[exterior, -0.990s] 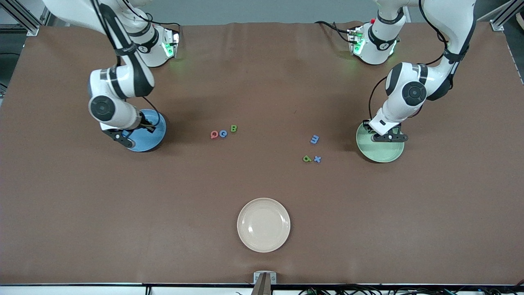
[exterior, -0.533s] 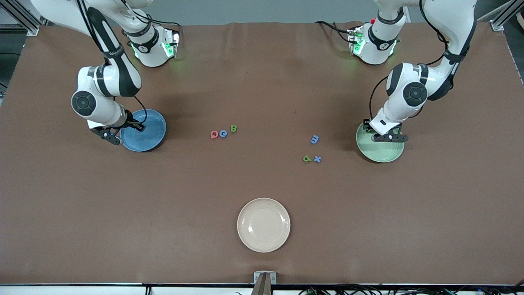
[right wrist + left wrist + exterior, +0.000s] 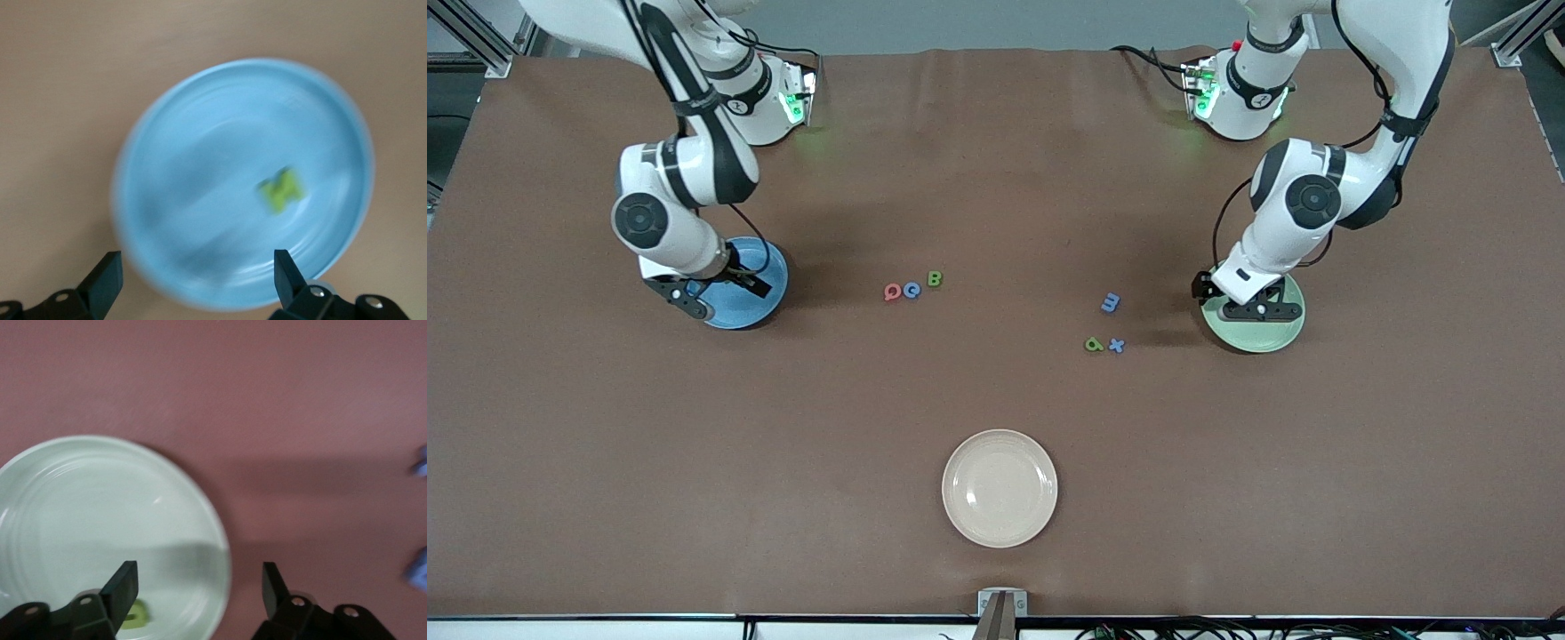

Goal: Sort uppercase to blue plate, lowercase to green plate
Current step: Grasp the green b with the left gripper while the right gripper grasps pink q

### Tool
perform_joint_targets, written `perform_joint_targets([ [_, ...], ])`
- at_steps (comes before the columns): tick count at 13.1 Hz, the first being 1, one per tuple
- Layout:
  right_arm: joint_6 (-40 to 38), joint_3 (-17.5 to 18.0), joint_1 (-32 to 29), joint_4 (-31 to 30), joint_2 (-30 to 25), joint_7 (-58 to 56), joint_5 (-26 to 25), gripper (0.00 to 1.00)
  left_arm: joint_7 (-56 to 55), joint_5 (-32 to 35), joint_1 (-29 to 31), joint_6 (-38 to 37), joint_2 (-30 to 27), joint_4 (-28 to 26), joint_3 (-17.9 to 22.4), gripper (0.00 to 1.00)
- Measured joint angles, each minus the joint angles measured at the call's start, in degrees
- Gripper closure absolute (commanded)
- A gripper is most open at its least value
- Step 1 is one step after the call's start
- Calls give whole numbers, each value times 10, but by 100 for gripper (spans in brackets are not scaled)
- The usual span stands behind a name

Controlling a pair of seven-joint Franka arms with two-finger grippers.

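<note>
The right gripper will next grip the pink Q, beside the blue G, by the sides of its ring (image 3: 892, 292).
The blue plate (image 3: 763, 304) (image 3: 213, 167) lies at the right arm's end of the table, and a small green uppercase letter (image 3: 281, 190) rests in it. My right gripper (image 3: 716, 289) (image 3: 193, 267) hovers open over this plate's rim, holding nothing. At the left arm's end lies the green plate (image 3: 1263, 336) (image 3: 100, 513), with a small green lowercase letter (image 3: 138, 614) in it beside one finger. Above that plate's rim my left gripper (image 3: 1249, 307) (image 3: 200, 580) is open and empty. On the table lie pink Q (image 3: 892, 292), blue G (image 3: 911, 290), green B (image 3: 935, 278), blue m (image 3: 1110, 303), green b (image 3: 1094, 344) and blue x (image 3: 1117, 345).
A cream plate (image 3: 1000, 488) sits nearest the front camera, midway along the table. Both arm bases stand along the table's edge farthest from that camera. Brown tabletop spreads between the letters and around the plates.
Both grippers have gone from shut to open over their plates. The right arm swung toward its table end and back. The left arm shifted slightly toward the table's middle.
</note>
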Motion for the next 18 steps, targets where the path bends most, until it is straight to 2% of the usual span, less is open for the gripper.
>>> perform_joint_targets([
  [3,-12,5,90,53,12,105,79,0,-178,0,-12,-7,44,75,-48,1],
  [6,-12,5,148,106,54,233,87,0,-336,0,-54,-8,115,149,-52,1],
  [8,-11,5,185,137,95,295,88,0,-382,0,-75,-22,155,196,-52,1],
  [11,7,5,212,149,136,310,86,0,-470,1,-98,-40,203,252,-51,1],
  [14,30,4,232,146,147,295,85,0,-549,27,-117,-49,244,301,-48,1],
  [18,82,4,244,116,148,264,84,0,-572,45,-130,-95,280,350,-38,12],
])
